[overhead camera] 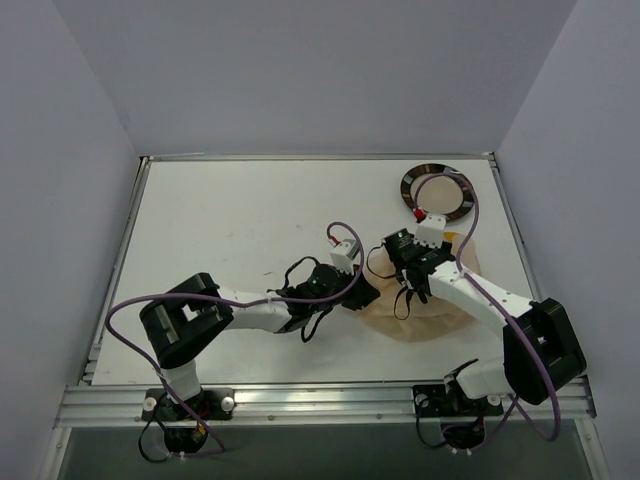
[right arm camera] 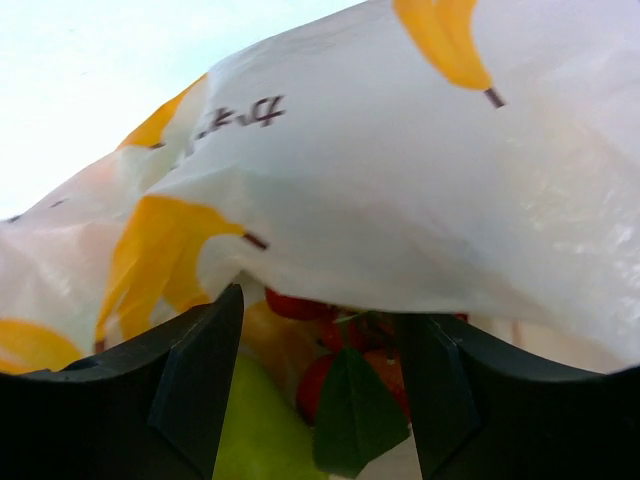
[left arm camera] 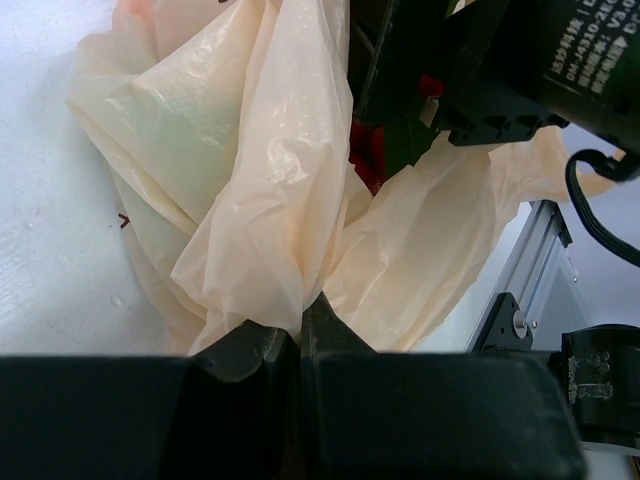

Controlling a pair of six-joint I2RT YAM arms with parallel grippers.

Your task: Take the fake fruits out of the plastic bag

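My right gripper will close and take the berry cluster by its leafy end (right arm camera: 358,415) before it lifts the cluster out, as the bag's edge is hanging over it.
The pale-orange plastic bag (overhead camera: 432,316) lies crumpled at the near right of the table, under both grippers. My left gripper (overhead camera: 362,293) is shut on a fold of the bag (left arm camera: 270,180), its jaws closed tight (left arm camera: 300,322). My right gripper (overhead camera: 403,272) is open at the bag's mouth (right arm camera: 400,180). The red and orange berry cluster with a green leaf (right arm camera: 352,385) sits between its open fingers (right arm camera: 330,335), under the bag's edge. A yellow-green fruit (right arm camera: 250,430) and an orange one (right arm camera: 280,345) lie beside the cluster inside. The red berries also show in the left wrist view (left arm camera: 365,150).
A round dark-rimmed plate (overhead camera: 410,185) sits at the far right of the table, just beyond the right wrist. The aluminium rail (left arm camera: 525,275) of the table's near edge runs close to the bag.
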